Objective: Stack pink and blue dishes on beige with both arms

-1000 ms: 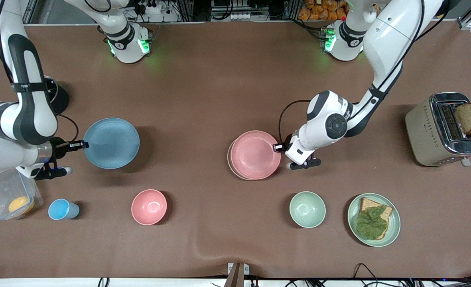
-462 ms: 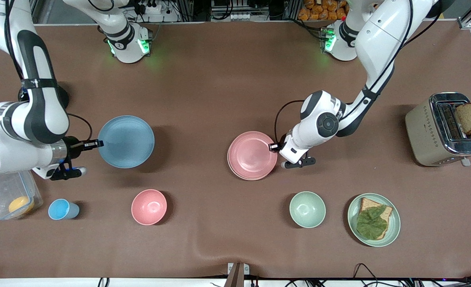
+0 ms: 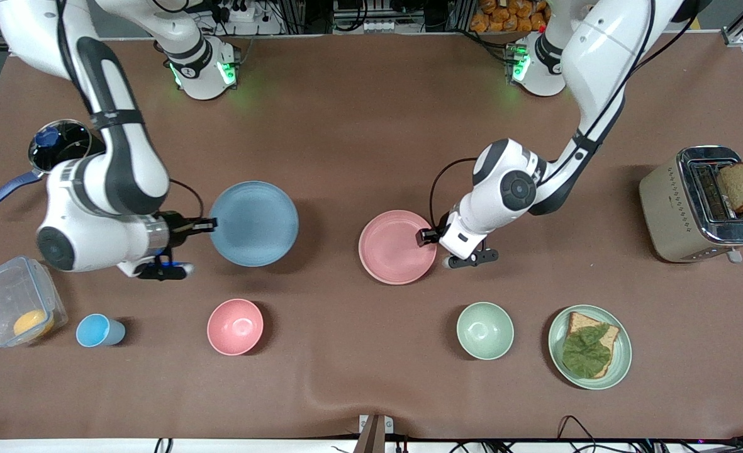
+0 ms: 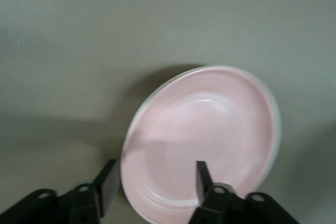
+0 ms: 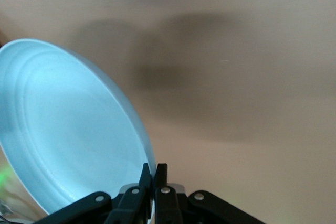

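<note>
Next, my right gripper releases the pastel blue plate on top of the pink plate point(image 3: 397, 246), so that it becomes the top of the stack.
The pastel blue plate point(image 3: 253, 223) hangs tilted above the table's middle. My right gripper point(image 3: 211, 222) is shut on its rim; the right wrist view shows the fingers point(image 5: 153, 169) pinched on the blue plate point(image 5: 68, 129). The pink plate point(image 3: 397, 246) lies flat toward the left arm's end. It covers the beige plate, of which only a thin pale edge point(image 4: 276, 129) shows in the left wrist view. My left gripper point(image 3: 423, 237) is at the pink plate's rim and open point(image 4: 155, 174), one finger over the pink plate point(image 4: 210, 124) and one beside it.
Nearer the front camera stand a blue cup point(image 3: 97, 331), a pink bowl point(image 3: 235, 326), a green bowl point(image 3: 485, 330) and a green plate point(image 3: 626, 352) with a sandwich. A toaster point(image 3: 698, 204) is at the left arm's end. A clear container point(image 3: 16, 308) and a pot point(image 3: 63, 141) are at the right arm's end.
The right arm has carried the blue plate toward the table's middle and the pink plate. The pink plate has slid over the beige one, hiding the beige edge in the front view.
</note>
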You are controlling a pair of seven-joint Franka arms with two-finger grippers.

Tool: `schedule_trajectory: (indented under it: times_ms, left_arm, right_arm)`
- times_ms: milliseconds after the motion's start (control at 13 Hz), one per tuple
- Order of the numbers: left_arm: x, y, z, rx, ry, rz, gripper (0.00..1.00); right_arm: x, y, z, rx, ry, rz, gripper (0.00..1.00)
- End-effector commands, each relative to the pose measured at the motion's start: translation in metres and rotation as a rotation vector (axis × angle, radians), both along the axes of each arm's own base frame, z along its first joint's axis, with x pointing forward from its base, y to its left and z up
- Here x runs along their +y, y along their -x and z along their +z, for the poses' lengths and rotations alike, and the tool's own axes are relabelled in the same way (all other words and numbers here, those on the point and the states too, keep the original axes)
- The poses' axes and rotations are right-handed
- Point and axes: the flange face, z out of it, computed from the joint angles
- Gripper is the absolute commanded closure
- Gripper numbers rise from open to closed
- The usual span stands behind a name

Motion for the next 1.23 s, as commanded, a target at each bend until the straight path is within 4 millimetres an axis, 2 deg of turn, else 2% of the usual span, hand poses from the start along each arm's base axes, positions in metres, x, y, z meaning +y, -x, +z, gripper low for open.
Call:
schedule_trajectory:
  times_ms: [0,77,231,462,538,769,923,1077,1154]
  left_arm:
    - [0.034,-0.007,0.101,-0.093,-0.137,-0.001,0.00]
    - [0.054,-0.012,0.128,-0.101,-0.204,-0.003,0.00]
    - [0.072,-0.013,0.189,-0.114,-0.267,0.009,0.00]
    - [0.120,-0.035,0.260,-0.104,-0.290,0.085,0.00]
    - [0.138,-0.040,0.275,-0.101,-0.297,0.085,0.00]
    - [0.161,-0.029,0.309,-0.108,-0.329,0.068,0.00]
    - [0.169,-0.023,0.319,-0.110,-0.344,0.024,0.00]
    - [0.197,-0.017,0.347,-0.139,-0.314,-0.002,0.00]
    - [0.205,-0.017,0.350,-0.146,-0.310,-0.042,0.00]
  right_arm:
    - [0.057,-0.006,-0.016,0.011,-0.007,-0.081,1.00]
    - [0.083,-0.003,-0.025,0.015,-0.006,-0.101,1.00]
    - [0.131,0.000,-0.040,0.009,0.003,-0.153,1.00]
    - [0.188,0.003,-0.056,0.001,-0.024,-0.200,1.00]
    - [0.203,0.005,-0.061,-0.011,-0.053,-0.222,1.00]
    - [0.232,0.013,-0.082,-0.026,-0.087,-0.245,1.00]
    - [0.243,0.016,-0.094,-0.044,-0.101,-0.265,1.00]
    - [0.254,0.019,-0.103,-0.059,-0.115,-0.282,1.00]
    - [0.260,0.022,-0.105,-0.064,-0.119,-0.283,1.00]
